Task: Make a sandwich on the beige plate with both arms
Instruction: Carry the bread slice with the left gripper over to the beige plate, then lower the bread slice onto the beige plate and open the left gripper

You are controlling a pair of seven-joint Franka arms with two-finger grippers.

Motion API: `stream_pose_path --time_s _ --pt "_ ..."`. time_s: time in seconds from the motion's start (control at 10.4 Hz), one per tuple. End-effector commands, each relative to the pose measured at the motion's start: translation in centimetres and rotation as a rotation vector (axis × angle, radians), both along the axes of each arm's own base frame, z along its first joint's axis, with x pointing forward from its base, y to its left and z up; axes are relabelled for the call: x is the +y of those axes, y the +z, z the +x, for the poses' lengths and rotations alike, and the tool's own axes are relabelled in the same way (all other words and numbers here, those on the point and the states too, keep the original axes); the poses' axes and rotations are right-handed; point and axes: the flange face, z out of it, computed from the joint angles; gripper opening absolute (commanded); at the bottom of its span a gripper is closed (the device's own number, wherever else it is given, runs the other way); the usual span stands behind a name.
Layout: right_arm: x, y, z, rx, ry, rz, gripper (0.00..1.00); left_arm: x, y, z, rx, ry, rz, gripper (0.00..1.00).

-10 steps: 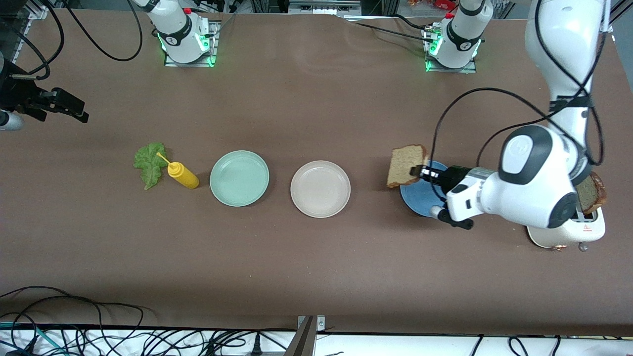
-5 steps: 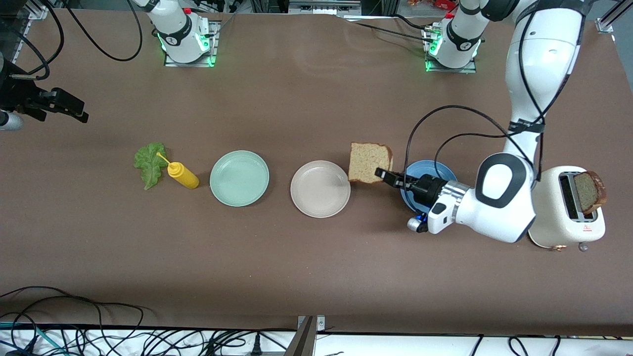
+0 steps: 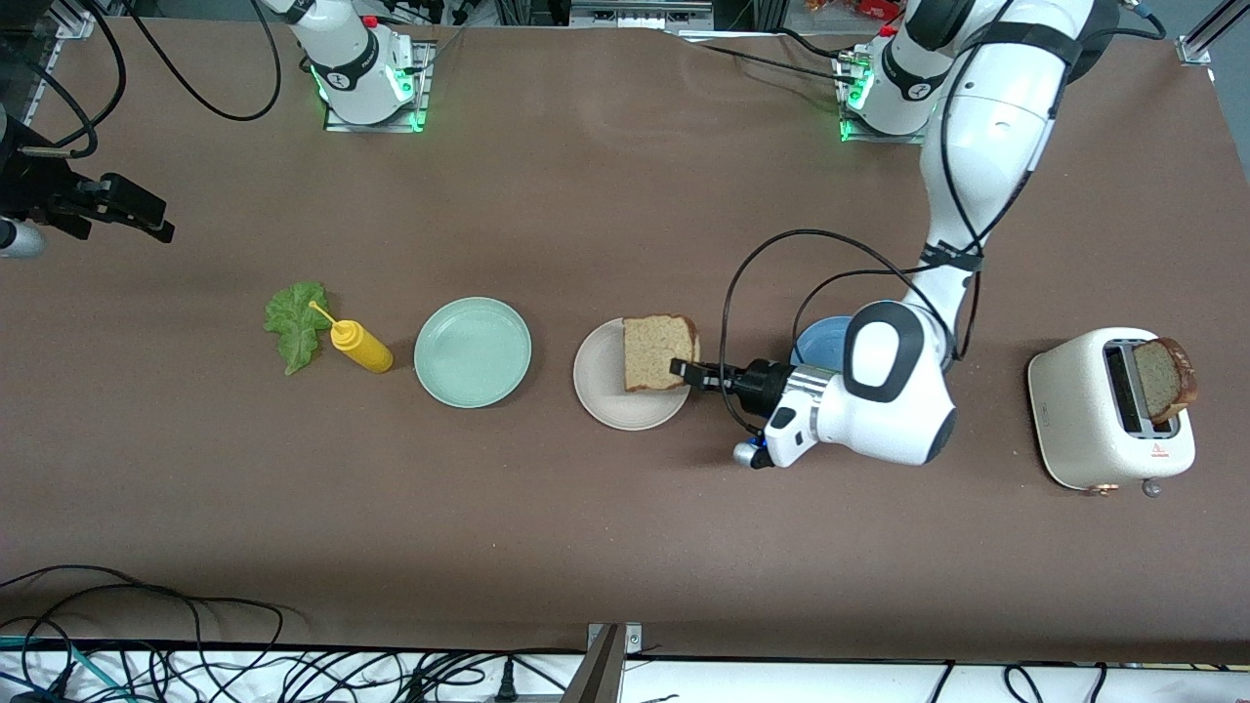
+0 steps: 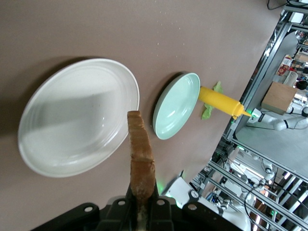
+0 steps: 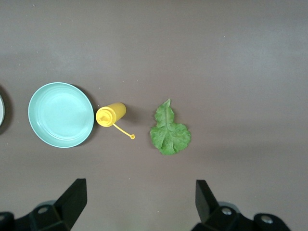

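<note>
My left gripper will let go of the tan bread slice just off the beige plate's middle (image 3: pixel 647 381) (image 4: pixel 69 112), on the side that faces the toaster.
A tan bread slice (image 3: pixel 659 351) hangs over the beige plate (image 3: pixel 610 391), pinched at its edge by my shut left gripper (image 3: pixel 681 369). In the left wrist view the slice (image 4: pixel 141 154) stands edge-on between the jaws of the left gripper (image 4: pixel 143 204), above the beige plate (image 4: pixel 72 115). A second bread slice (image 3: pixel 1167 376) sticks up out of the toaster (image 3: pixel 1084 410). The green lettuce leaf (image 3: pixel 296 320) lies on the table at the right arm's end. My right gripper (image 3: pixel 156 225) waits open over that end; below the right gripper (image 5: pixel 139 197) the lettuce (image 5: pixel 168 131) shows.
A yellow squeeze bottle (image 3: pixel 359 345) lies beside the lettuce. A mint-green plate (image 3: pixel 473 351) sits between the bottle and the beige plate. A blue plate (image 3: pixel 815 342) is partly hidden under the left arm. Cables run along the table's near edge.
The left arm carried the bread slice from over the blue plate to over the beige plate. The right arm has not moved.
</note>
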Motion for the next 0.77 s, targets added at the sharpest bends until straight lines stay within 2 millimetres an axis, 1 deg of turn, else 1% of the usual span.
stream_pose_path --time_s 0.0,0.19,0.38,0.48,0.67 --pt "-0.1 0.4 0.0 -0.007 -0.006 -0.004 1.00 -1.7 -1.0 0.2 -0.065 0.023 -0.062 0.00" --pt "0.0 -0.1 0.5 -0.015 -0.007 0.005 1.00 -2.7 -1.9 0.1 -0.080 0.047 -0.054 0.00" --pt "-0.1 0.0 0.6 -0.027 -0.006 -0.004 1.00 -2.9 -2.5 0.0 -0.074 0.048 -0.052 0.00" --pt "-0.4 -0.1 0.7 -0.024 -0.012 -0.004 1.00 -3.4 -3.1 -0.4 -0.066 0.041 -0.051 0.00" --pt "-0.8 -0.3 0.8 -0.020 -0.022 -0.001 1.00 -3.5 -3.9 -0.6 -0.061 0.039 -0.044 0.00"
